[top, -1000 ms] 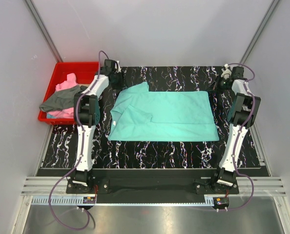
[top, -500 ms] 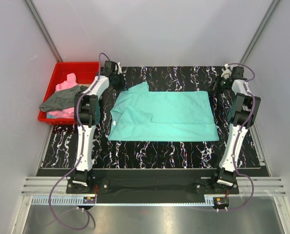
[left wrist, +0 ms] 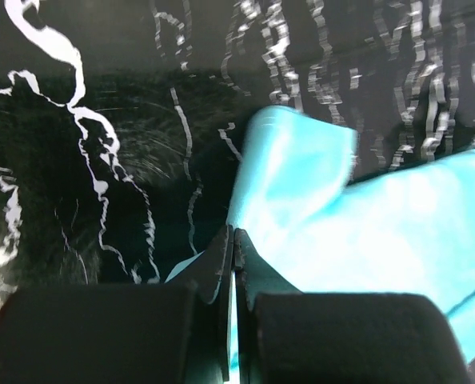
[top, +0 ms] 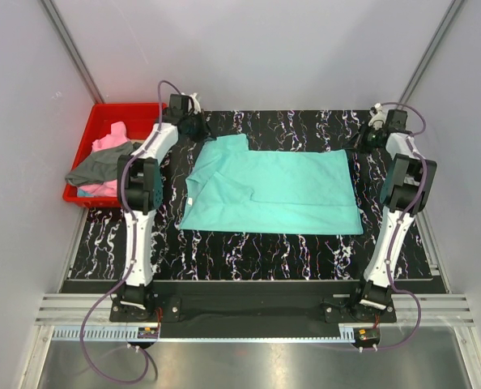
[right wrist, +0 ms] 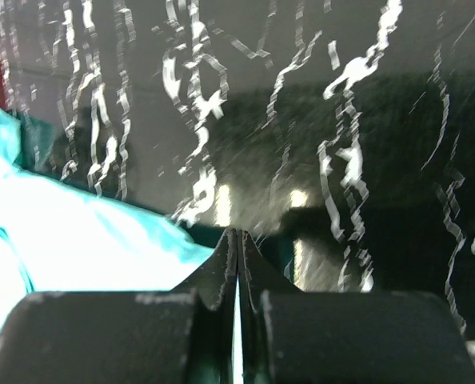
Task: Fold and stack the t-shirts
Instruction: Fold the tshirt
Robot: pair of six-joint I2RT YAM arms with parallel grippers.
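Note:
The robot's right gripper pinches only a sliver at the teal t-shirt's far corner, so it should open and take more cloth point(top: 338, 156) beside the corner before folding.
The teal t-shirt point(top: 281, 190) lies spread flat on the black marbled table point(top: 289, 247), folded in half lengthwise. My left gripper point(top: 197, 127) is at its far left corner by the sleeve, with jaws shut on the teal cloth point(left wrist: 357, 232). My right gripper point(top: 364, 139) is at the far right corner, jaws shut with a sliver of teal cloth point(right wrist: 77, 240) between them. The pink t-shirt point(top: 111, 139) and the dark grey t-shirt point(top: 101, 167) lie crumpled in the red bin point(top: 103, 112).
The red bin stands on the table's far left corner, with the grey shirt hanging over its left rim. Grey walls close in on both sides and at the back. Bare table shows in front of the teal shirt.
My left gripper has moved toward the back of the table, pulling the teal shirt's far left corner straighter. The right gripper has risen slightly.

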